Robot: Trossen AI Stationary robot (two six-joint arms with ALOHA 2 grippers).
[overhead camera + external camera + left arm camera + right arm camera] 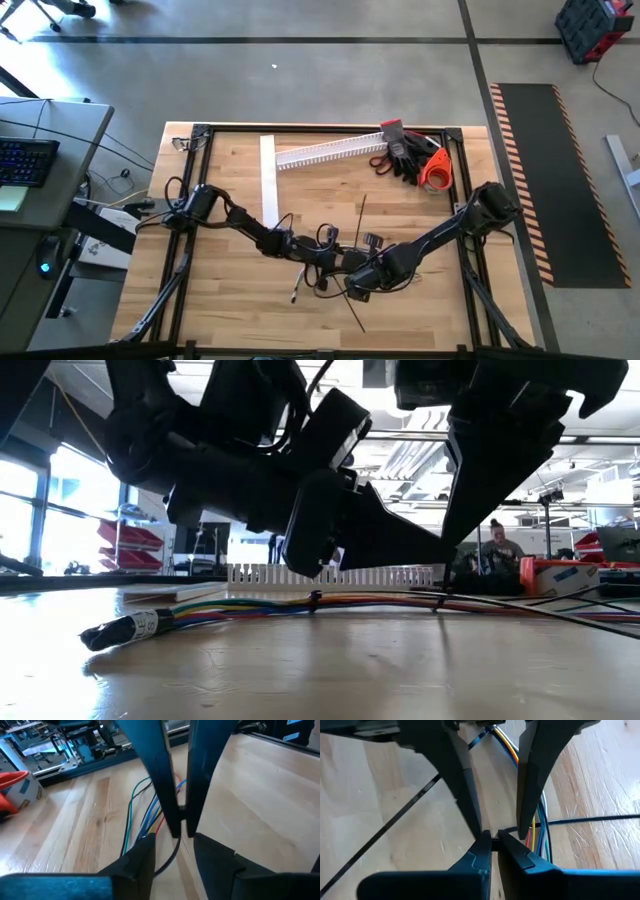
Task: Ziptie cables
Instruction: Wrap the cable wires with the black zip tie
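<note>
The robot's right gripper pinches the ziptie's near end while its far end lies across the cables, so the left gripper will take over and the right gripper will reach the ziptie's far end (pixel 362 204).
The cables (pixel 312 268) lie at the table's near middle, a bundle of coloured wires (pixel 240 608) resting flat on the wood, with a dark connector end (pixel 110 632). Black zipties (pixel 315 600) ring the bundle. My right gripper (pixel 494 839) stands just above the wires (pixel 540 820), shut on a black ziptie. My left gripper (pixel 172 847) faces it, open. Its fingers (pixel 465 795) stand on either side of the right fingertips, and a black strand runs between them. Loose zipties (pixel 362 215) lie on the table. My right gripper pinches a short black piece of ziptie (pixel 495 842) between its two fingertips, right beside the wire bundle. The fingers slant down from the table's right side. The ziptie's long part (pixel 590 819) runs off across the wood; the bundle stays on the table.
A white slotted channel (pixel 330 152) and a flat white strip (pixel 268 180) lie toward the far edge, with dark gloves (pixel 405 155) and an orange object (pixel 435 170) at the far right corner. Another black strip (pixel 355 315) lies near the front edge. A person (pixel 497 545) sits far behind.
</note>
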